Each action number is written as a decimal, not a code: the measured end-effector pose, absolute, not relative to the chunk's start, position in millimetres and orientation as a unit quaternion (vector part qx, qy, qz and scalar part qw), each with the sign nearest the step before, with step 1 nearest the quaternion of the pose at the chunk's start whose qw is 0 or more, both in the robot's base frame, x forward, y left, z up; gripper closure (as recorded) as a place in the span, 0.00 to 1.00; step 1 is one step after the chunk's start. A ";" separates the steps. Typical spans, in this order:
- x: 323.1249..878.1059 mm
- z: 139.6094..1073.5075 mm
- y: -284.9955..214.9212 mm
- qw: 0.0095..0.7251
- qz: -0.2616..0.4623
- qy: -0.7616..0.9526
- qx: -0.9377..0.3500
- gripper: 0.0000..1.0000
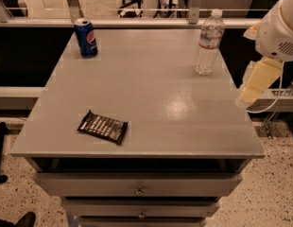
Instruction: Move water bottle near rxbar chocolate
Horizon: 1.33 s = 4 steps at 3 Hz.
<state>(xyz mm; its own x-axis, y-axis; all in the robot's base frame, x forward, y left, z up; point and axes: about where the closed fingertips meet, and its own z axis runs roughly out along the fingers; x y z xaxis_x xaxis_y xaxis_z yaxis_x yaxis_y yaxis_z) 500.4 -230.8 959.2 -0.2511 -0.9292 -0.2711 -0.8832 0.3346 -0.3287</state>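
Note:
I will grip the middle of the water bottle (210,42), well below its white cap.
The water bottle (209,42) stands upright near the table's far right edge; it is clear and ribbed, with a white cap and a white-and-red label. The rxbar chocolate (103,127) lies flat in its dark wrapper near the front left of the grey table top (151,89). My gripper (253,86) hangs on the white arm just past the table's right edge. It is to the right of the bottle, nearer the front, and touches nothing.
A blue soda can (86,37) stands at the far left corner. The table has drawers (137,190) below its front edge. A railing and glass run behind the table. Speckled floor lies on both sides.

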 end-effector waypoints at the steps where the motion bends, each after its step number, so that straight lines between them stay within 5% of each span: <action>1: 553.7 942.2 -244.8 0.244 -0.069 0.803 -0.539 0.00; 4: 666.8 926.2 -239.5 0.404 0.005 0.813 -0.420 0.00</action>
